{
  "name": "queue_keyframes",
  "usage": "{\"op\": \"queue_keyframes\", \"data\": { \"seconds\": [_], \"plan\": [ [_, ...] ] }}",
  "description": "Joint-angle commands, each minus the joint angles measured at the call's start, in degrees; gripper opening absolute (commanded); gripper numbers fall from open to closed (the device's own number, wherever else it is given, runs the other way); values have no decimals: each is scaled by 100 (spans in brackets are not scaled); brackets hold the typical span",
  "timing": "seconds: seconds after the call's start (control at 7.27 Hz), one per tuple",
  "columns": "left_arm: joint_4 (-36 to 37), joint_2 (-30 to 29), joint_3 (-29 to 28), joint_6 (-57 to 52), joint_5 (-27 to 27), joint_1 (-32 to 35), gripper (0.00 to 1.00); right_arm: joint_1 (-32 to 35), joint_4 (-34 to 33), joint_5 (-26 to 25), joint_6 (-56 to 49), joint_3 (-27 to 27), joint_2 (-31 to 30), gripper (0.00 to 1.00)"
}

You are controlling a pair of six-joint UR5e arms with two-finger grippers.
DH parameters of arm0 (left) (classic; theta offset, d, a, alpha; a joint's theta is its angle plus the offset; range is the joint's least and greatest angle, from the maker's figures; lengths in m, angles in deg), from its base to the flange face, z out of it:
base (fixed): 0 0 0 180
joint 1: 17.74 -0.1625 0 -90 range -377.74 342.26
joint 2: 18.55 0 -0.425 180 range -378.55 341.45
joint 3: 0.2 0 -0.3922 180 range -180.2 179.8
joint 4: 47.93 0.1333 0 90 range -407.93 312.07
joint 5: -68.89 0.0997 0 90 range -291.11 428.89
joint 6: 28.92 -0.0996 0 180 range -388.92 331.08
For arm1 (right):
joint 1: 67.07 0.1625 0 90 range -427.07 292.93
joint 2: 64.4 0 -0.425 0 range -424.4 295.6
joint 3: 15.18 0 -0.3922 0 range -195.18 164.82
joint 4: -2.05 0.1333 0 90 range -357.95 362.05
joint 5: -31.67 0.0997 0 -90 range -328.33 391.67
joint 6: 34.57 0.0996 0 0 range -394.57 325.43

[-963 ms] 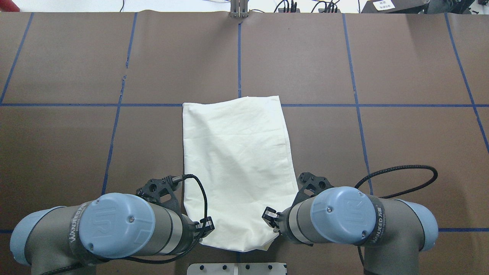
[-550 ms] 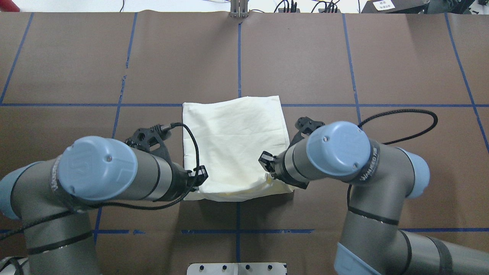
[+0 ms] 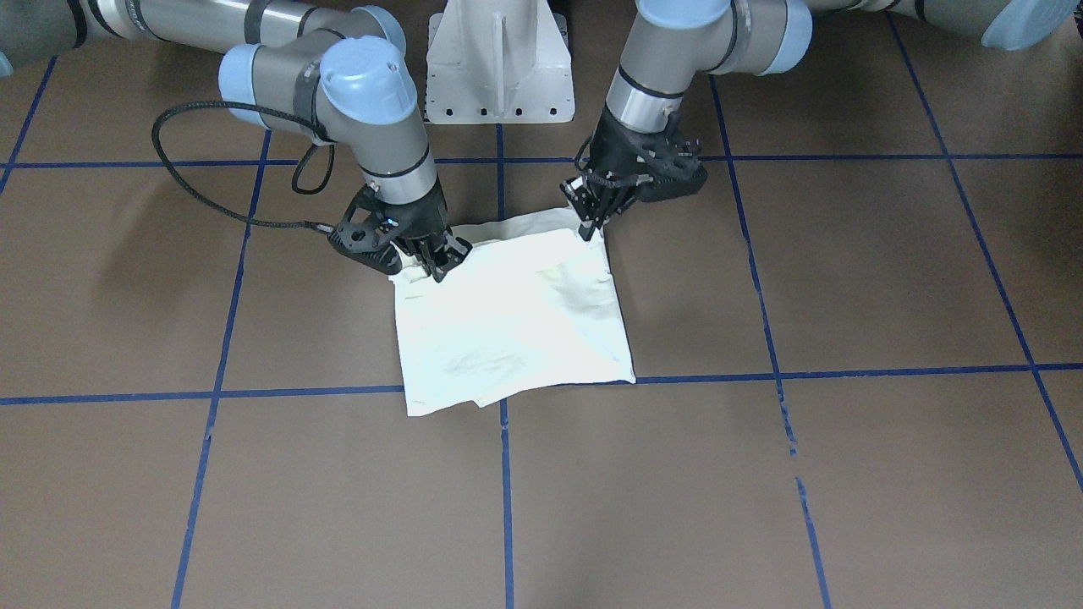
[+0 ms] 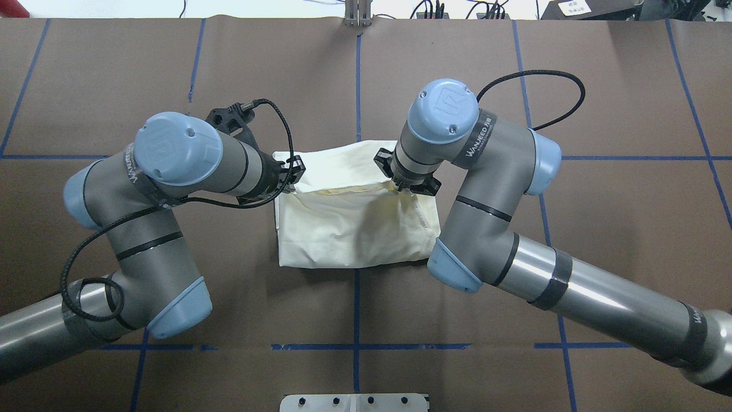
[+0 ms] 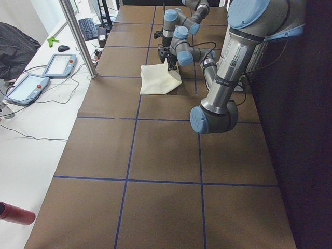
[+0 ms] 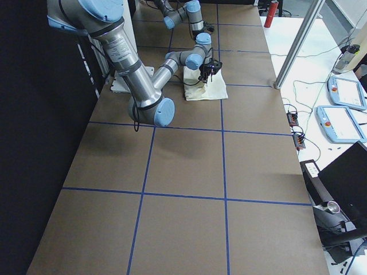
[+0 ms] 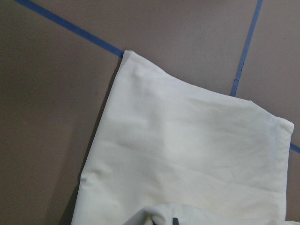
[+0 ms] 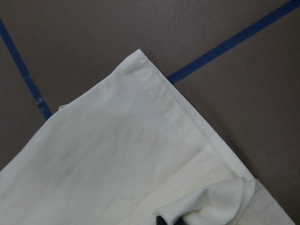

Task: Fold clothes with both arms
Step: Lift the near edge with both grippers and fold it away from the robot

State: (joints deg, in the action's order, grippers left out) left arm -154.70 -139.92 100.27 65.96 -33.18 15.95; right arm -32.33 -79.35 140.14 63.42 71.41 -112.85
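Observation:
The cloth's lifted edge, now held up over the cloth's middle, will be let go by my right gripper close to the blue tape line (image 3: 454,392) (image 8: 115,113) running beneath the cloth's far border.
A cream-white cloth (image 4: 354,234) lies on the brown table, folded over on itself. It also shows in the front view (image 3: 516,330). My left gripper (image 4: 290,171) is shut on the cloth's lifted edge at its left side, and shows in the front view (image 3: 590,224) too. My right gripper (image 4: 402,184) is shut on the same edge at its right side, also seen in the front view (image 3: 436,266). Both hold the edge up over the cloth's middle. The wrist views show the flat cloth (image 7: 187,140) (image 8: 117,159) with a pinched fold at the bottom.
The white pedestal base (image 3: 499,76) stands at the robot's side of the table. Blue tape lines (image 4: 357,80) grid the brown cover. Teach pendants (image 5: 28,85) and a metal post (image 5: 78,36) stand on the white bench past the far edge. A red bottle (image 6: 270,12) stands there too.
Both grippers have moved away from the robot, carrying the cloth's near edge up and over toward its far edge. The cloth now covers about half its earlier length.

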Motion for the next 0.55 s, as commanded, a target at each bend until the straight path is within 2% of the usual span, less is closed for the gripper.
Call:
{"op": "queue_keyframes", "data": {
  "seconds": [0.0,0.14,0.41],
  "plan": [
    [-318,-201,-615,-276,3,207,0,173,642,17,-34,-1115,501,0],
    [-327,-351,-826,-329,-6,278,0,313,642,104,-51,-1153,547,0],
    [-729,-431,-1169,-453,-6,436,0,665,642,586,-252,-1162,652,0]
  ]
}}
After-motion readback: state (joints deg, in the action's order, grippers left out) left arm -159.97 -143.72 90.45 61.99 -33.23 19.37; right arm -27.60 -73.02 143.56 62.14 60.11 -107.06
